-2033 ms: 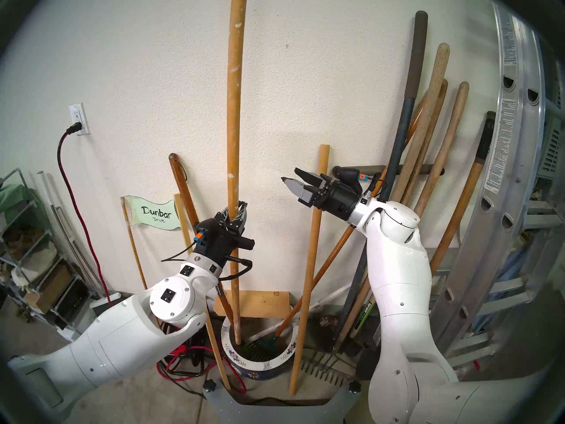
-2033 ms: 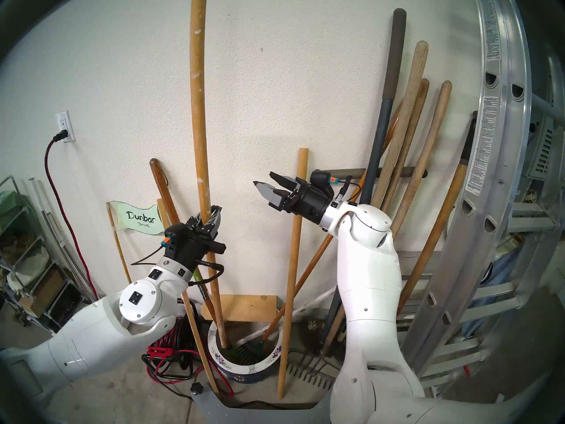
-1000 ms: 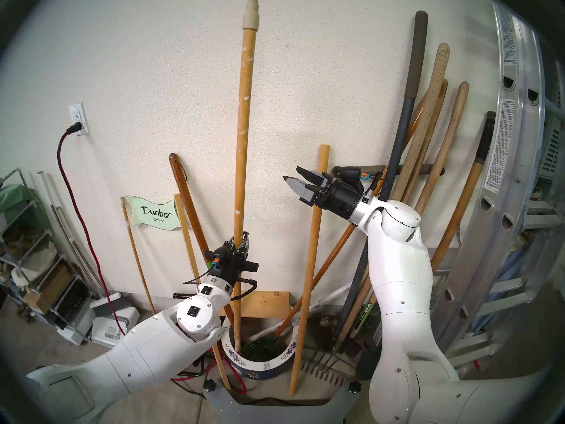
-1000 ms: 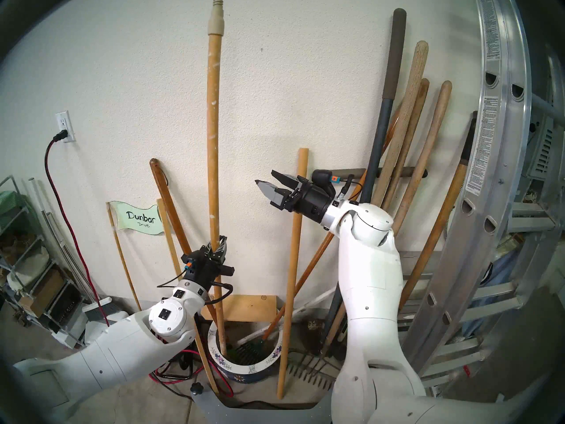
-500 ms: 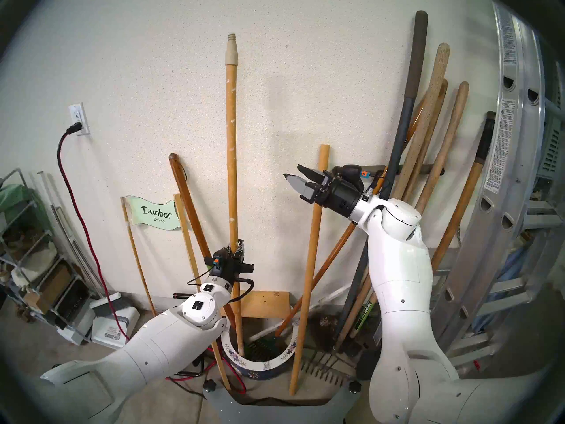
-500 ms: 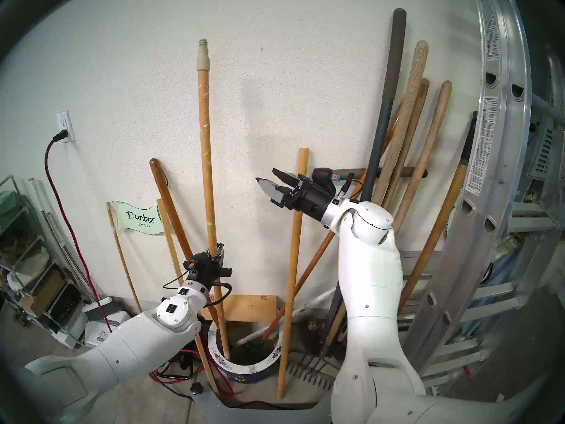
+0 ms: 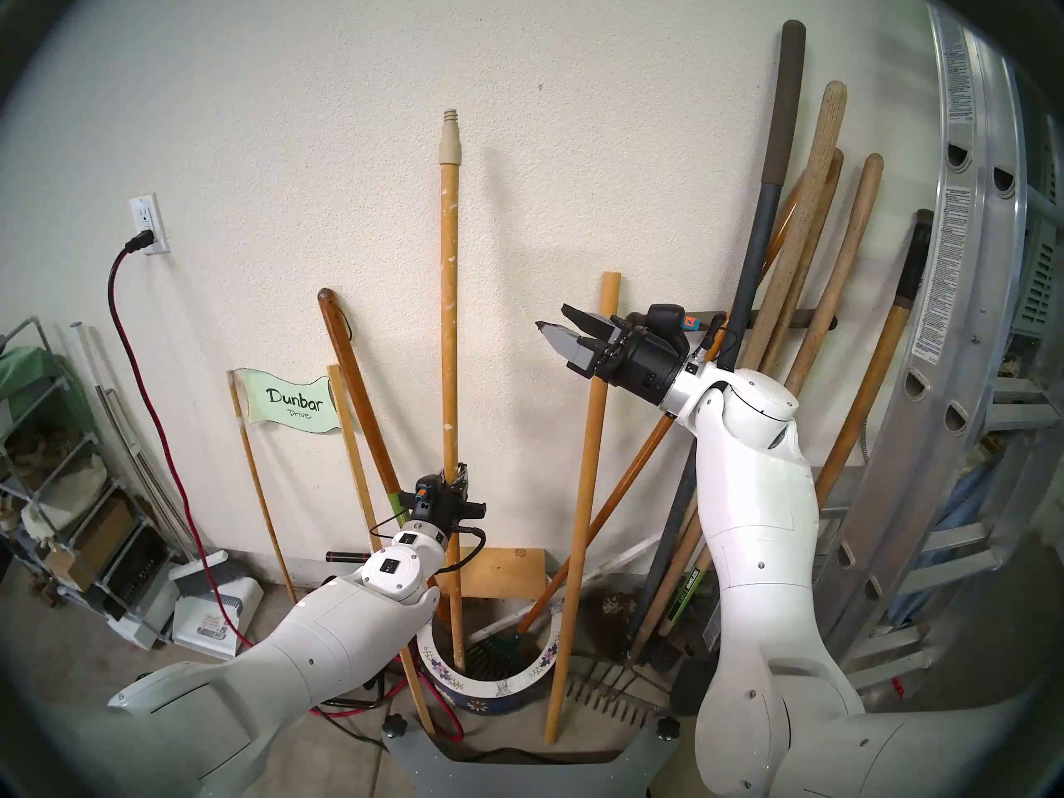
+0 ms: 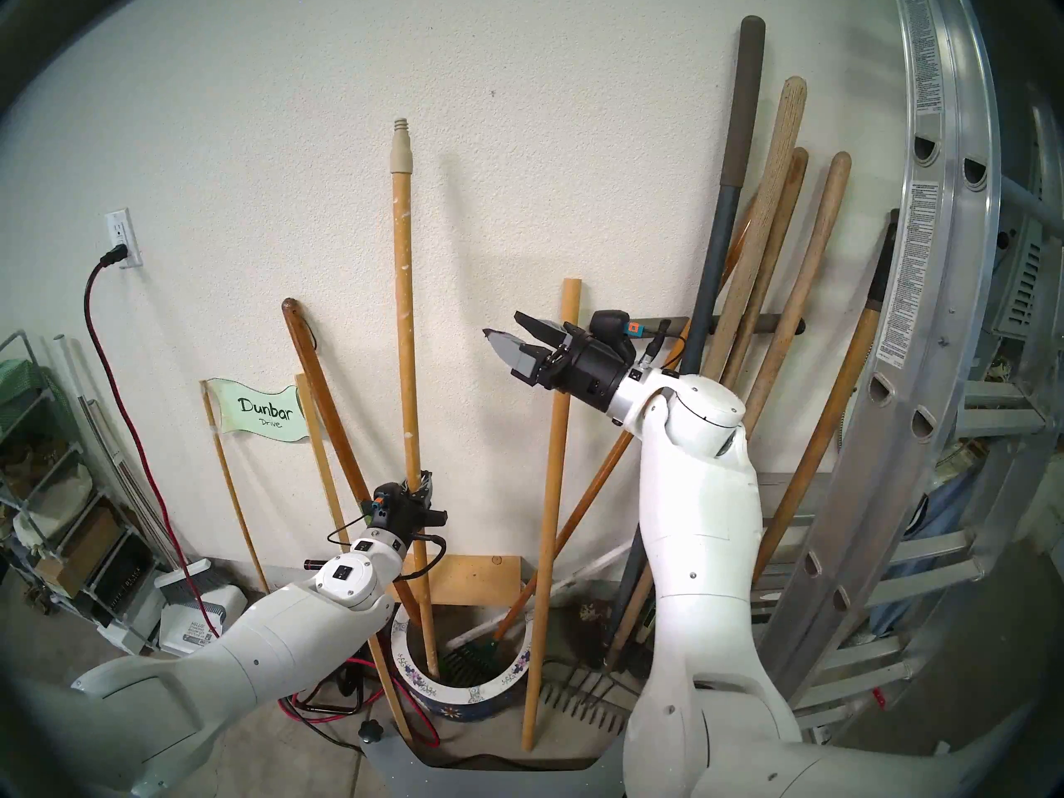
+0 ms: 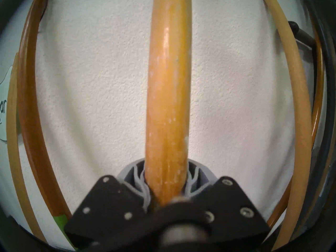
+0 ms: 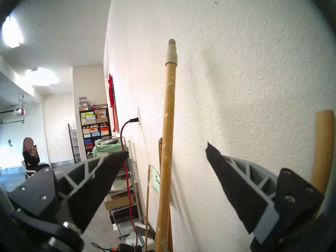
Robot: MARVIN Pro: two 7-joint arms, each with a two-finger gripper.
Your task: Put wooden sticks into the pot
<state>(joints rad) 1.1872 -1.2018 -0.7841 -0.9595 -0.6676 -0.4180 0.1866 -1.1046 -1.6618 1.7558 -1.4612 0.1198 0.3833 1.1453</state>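
Observation:
I need to release the paint-flecked stick from my left gripper inside the flowered pot (image 7: 471, 666) beside the green rake, so that it leans on the wall. The stick is now held nearly upright and should go lower first.
A long paint-flecked wooden stick (image 7: 448, 319) with a cream threaded tip stands nearly upright, its lower end inside the flowered, white-rimmed pot (image 7: 495, 687) on the floor. My left gripper (image 7: 455, 473) is shut on this stick low on its shaft, and the left wrist view shows the fingers (image 9: 138, 177) wrapped around the stick (image 9: 168, 100). A plain shorter stick (image 7: 587, 491) leans on the wall, its foot on the floor just right of the pot. My right gripper (image 7: 553, 317) hangs open and empty near that stick's top.
A dark-brown handle with cord loop (image 7: 357, 388) and a thin slat (image 7: 368, 520) lean left of the pot. A green rake (image 7: 495, 650) lies in the pot. Garden tool handles (image 7: 806, 261) and an aluminium ladder (image 7: 950, 376) crowd the right. A red cord (image 7: 144, 376) runs down the left wall.
My left gripper has come down and toward the wall with the paint-flecked stick, sinking its end deeper into the pot. The stick's tip has dropped into view. The right arm barely shifted.

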